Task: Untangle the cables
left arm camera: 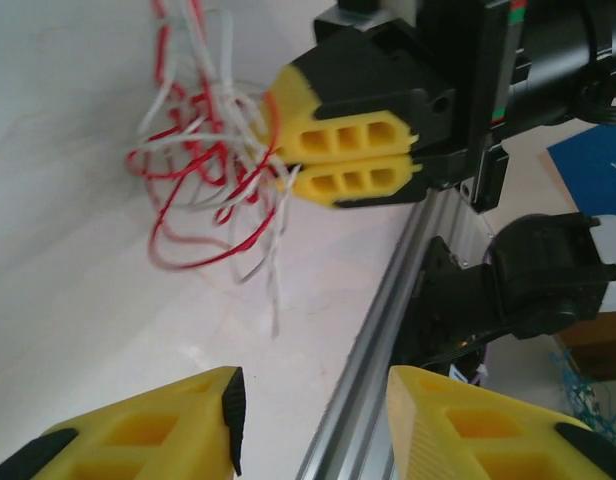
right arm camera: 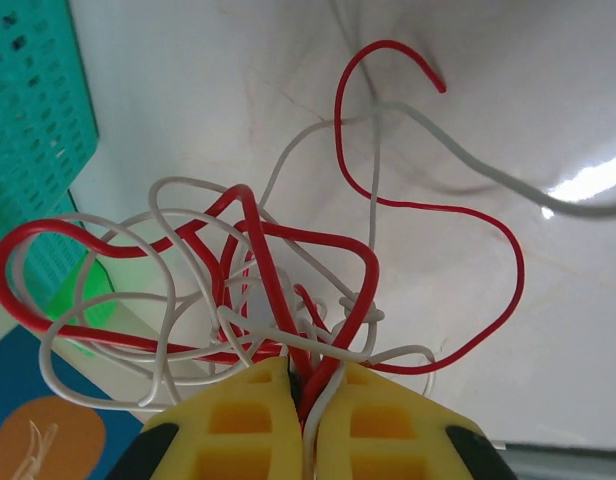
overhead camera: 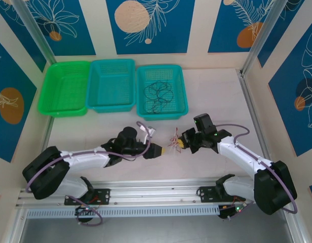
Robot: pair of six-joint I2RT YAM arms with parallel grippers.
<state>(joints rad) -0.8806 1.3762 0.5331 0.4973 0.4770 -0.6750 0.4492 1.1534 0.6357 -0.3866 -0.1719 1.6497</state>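
My right gripper will let go of the cable clump on the table (overhead camera: pixel 184 150) between the black cable's basket and the metal rail.
The red and white cables form a loose tangled clump (overhead camera: pixel 173 142) hanging just above the table's middle. My right gripper (overhead camera: pixel 181 144) is shut on it, and the right wrist view shows the jaws (right arm camera: pixel 306 400) pinching red and white strands (right arm camera: pixel 256 230) together. In the left wrist view the same clump (left arm camera: pixel 203 170) dangles from the right gripper's yellow fingers (left arm camera: pixel 348 155). My left gripper (overhead camera: pixel 157 150) sits just left of the clump, a short gap away. Its jaws (left arm camera: pixel 313 420) are open with nothing between them. The black cable (overhead camera: pixel 160 93) lies curled in the right teal basket (overhead camera: pixel 182 88).
A green basket (overhead camera: pixel 65 87) and a second teal basket (overhead camera: pixel 111 83) stand in a row at the back left. A metal rail (left arm camera: pixel 383 300) runs along the table's near edge below the grippers. Frame posts rise at the back corners.
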